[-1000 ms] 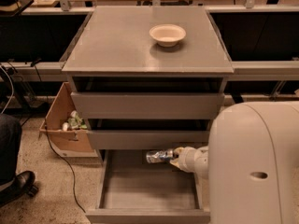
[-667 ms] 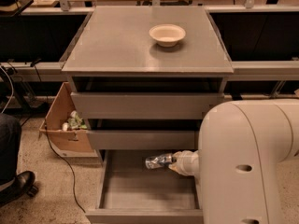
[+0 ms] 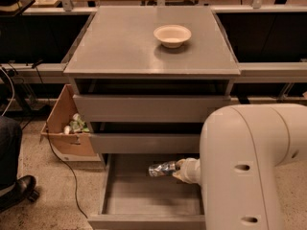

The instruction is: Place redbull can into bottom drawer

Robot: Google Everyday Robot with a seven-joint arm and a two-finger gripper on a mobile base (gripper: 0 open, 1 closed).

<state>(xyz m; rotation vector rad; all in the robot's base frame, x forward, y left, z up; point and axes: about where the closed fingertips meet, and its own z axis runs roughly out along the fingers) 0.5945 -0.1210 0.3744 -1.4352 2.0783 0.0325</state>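
Observation:
Next, I set the redbull can, hanging over the drawer's back half, down with my gripper on the middle of the bottom drawer's grey bottom [image 3: 168,187].
The grey cabinet's bottom drawer [image 3: 144,195] is pulled out, its grey inside bare. Over the drawer's back half hangs the redbull can [image 3: 162,168], silver and shiny, lying on its side and pointing left. My gripper [image 3: 178,169] holds the can's right end and is shut on it. Most of the gripper is hidden behind my bulky white arm [image 3: 249,166], which covers the drawer's right side.
A white bowl [image 3: 172,35] sits on the cabinet top [image 3: 120,42]. The two upper drawers [image 3: 148,108] are partly open. A cardboard box [image 3: 67,128] with trash stands on the floor at the left, beside a cable. A person's leg and shoe [image 3: 14,190] show at far left.
The arm has swung left, covering more of the drawer. The can in the gripper has shifted a little left and lower over the drawer.

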